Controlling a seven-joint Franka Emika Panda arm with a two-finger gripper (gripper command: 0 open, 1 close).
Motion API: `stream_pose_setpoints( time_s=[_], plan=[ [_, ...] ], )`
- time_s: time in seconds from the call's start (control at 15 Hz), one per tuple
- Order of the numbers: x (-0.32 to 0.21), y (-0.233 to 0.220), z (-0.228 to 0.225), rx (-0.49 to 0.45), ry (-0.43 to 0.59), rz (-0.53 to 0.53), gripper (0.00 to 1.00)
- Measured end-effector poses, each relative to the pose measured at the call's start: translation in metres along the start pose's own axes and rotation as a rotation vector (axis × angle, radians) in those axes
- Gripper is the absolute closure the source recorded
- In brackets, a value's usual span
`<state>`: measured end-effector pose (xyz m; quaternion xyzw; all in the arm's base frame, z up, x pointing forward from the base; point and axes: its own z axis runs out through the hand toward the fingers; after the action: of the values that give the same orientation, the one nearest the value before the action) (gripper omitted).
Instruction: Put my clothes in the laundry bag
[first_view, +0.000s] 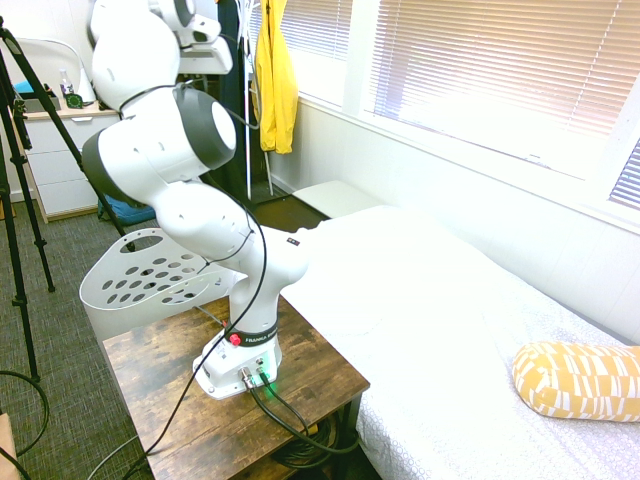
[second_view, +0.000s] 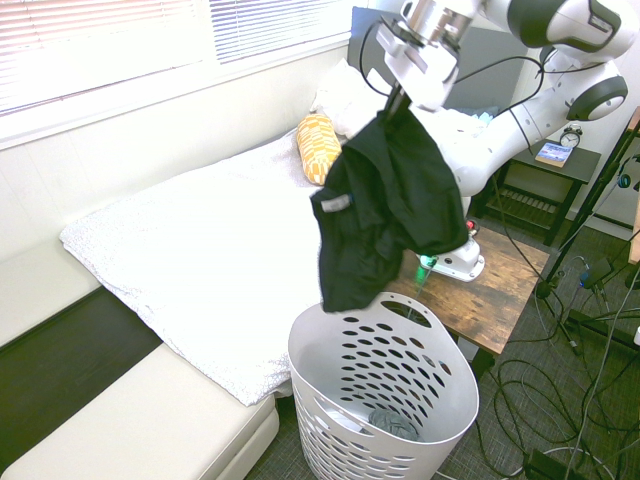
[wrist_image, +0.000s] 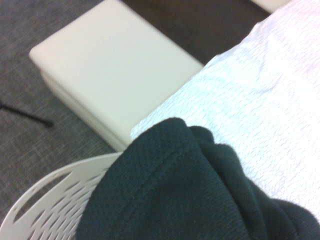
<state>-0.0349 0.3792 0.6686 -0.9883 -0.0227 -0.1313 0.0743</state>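
Observation:
Next, my gripper lets go of the black garment inside the white laundry basket (first_view: 162, 266) beside the wooden table.
The black garment (second_view: 385, 210) hangs bunched from my gripper (second_view: 398, 100), which is shut on its top edge. Its lower end dangles just above the rim of the white laundry basket (second_view: 340, 440), on the side nearest the bed. The basket stands on the carpet between the bed and the wooden table, with a bit of grey cloth (second_view: 392, 425) at its bottom. The wrist view shows the black garment (wrist_image: 190, 190) close up, over the basket's rim (wrist_image: 45, 200). In the first exterior view the basket (first_view: 130, 285) stands behind the arm, which hides the garment.
The bed (second_view: 200, 250) with a white cover and a yellow patterned pillow (second_view: 318, 140) lies beside the basket. A low white bench (second_view: 130, 420) runs along the bed's foot. My base stands on the wooden table (second_view: 500, 290). A yellow jacket (first_view: 275, 80) hangs by the window.

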Motion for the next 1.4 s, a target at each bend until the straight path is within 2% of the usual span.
stream_pose_setpoints(
  time_s=[0.27,0.47,0.67,0.93,1.0,1.4],
  plan=[
    [-0.052,-0.007,0.132,-0.098,-0.199,-0.007,1.0],
    [-0.102,0.01,0.215,-0.151,-0.292,-0.033,1.0],
    [-0.129,0.022,0.24,-0.168,-0.314,-0.065,1.0],
    [-0.107,0.018,0.262,-0.139,-0.295,-0.061,1.0],
    [-0.1,0.01,0.271,-0.137,-0.294,-0.058,0.0],
    [-0.087,-0.021,0.291,-0.159,-0.353,-0.085,0.0]
  ],
)
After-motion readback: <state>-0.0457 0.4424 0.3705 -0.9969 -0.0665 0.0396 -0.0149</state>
